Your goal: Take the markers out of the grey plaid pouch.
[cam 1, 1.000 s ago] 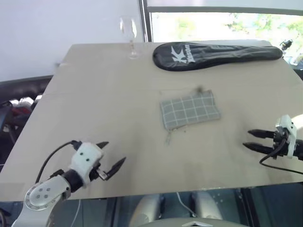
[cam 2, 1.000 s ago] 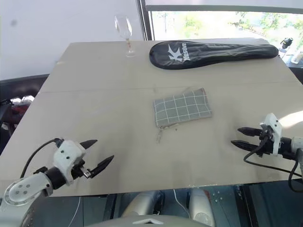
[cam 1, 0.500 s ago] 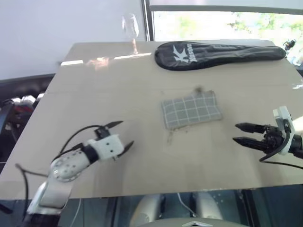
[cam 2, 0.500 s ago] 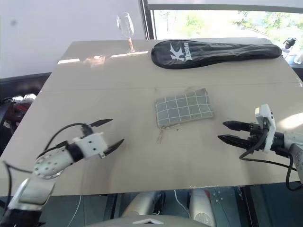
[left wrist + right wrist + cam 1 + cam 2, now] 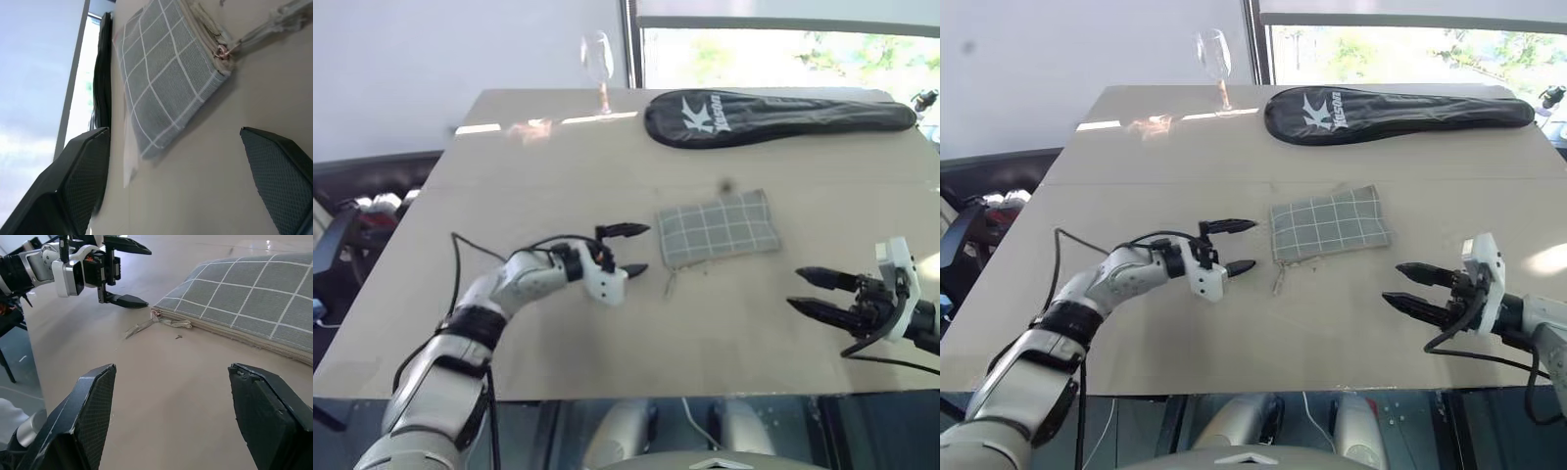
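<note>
Next, my right gripper goes to the grey plaid pouch's pull cord (image 5: pixel 673 275) (image 5: pixel 159 319), at the pouch's corner near my left gripper, and closes there.
The grey plaid pouch (image 5: pixel 718 227) lies flat in the middle of the table, its zip edge toward me and its pull cord (image 5: pixel 670 284) trailing off the left corner. The markers are hidden; none lies on the table. My left gripper (image 5: pixel 644 249) is open, one finger above the other, just left of the pouch's left end and apart from it; its wrist view looks at that corner (image 5: pixel 166 73). My right gripper (image 5: pixel 795 289) is open and empty, low over the table to the right of and nearer than the pouch (image 5: pixel 254 298), pointing left.
A long black racket cover (image 5: pixel 773 116) lies along the far edge. A wine glass (image 5: pixel 598 59) stands at the far left of it. The table's front edge (image 5: pixel 626 387) runs close under both arms.
My left arm has swung forward and right from the near left corner to the pouch's left end, with its wrist rolled. The right gripper drifted a little left. Both stayed open.
</note>
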Motion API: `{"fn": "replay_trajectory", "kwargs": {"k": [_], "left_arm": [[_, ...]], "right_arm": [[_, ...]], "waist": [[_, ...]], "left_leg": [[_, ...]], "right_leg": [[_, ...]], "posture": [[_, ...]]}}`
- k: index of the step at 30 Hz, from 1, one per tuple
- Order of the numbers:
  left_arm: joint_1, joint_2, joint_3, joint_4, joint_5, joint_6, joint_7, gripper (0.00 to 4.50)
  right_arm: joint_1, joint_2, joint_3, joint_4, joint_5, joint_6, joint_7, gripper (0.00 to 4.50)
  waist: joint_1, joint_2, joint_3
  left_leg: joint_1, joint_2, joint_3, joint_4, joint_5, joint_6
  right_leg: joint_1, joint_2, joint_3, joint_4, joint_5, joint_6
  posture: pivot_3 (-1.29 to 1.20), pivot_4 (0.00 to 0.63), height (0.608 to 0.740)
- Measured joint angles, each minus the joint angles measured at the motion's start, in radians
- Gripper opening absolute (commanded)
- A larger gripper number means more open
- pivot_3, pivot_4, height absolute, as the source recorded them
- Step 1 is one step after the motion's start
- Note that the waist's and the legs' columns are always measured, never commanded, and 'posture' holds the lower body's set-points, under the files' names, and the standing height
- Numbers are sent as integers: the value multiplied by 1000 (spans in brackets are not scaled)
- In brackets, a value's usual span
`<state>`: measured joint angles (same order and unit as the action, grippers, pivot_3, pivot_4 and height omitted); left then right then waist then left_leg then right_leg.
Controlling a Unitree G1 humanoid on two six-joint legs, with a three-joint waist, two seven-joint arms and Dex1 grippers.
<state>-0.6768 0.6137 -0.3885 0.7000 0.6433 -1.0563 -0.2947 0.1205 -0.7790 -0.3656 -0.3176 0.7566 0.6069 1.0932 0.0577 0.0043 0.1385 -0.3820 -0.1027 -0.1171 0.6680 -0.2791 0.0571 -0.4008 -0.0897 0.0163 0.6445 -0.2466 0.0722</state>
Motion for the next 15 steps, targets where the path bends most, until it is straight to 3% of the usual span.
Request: {"fn": "replay_trajectory", "kwargs": {"k": [8,11,15], "left_arm": [[-190,-124,-125,225,151,-46,197,4457],[-236,-160,-173,280,197,-41,255,3650],[-266,-186,-220,340,229,-43,304,1720]], "right_arm": [[48,25,-34,-36,1,-18,-38,3714],[49,31,-35,-38,1,-24,-49,3714],[49,31,-35,-37,1,-27,-55,3714]], "waist": [[10,-2,-2],[10,-3,-2],[8,-4,-2]], "left_leg": [[1,-1,1,1,0,1],[1,-2,1,2,0,1],[1,-1,1,1,0,1]], "right_leg": [[3,3,-3,0,1,2],[3,3,-3,0,1,2],[3,3,-3,0,1,2]], "posture": [[0,150,740],[0,150,740],[0,150,740]]}}
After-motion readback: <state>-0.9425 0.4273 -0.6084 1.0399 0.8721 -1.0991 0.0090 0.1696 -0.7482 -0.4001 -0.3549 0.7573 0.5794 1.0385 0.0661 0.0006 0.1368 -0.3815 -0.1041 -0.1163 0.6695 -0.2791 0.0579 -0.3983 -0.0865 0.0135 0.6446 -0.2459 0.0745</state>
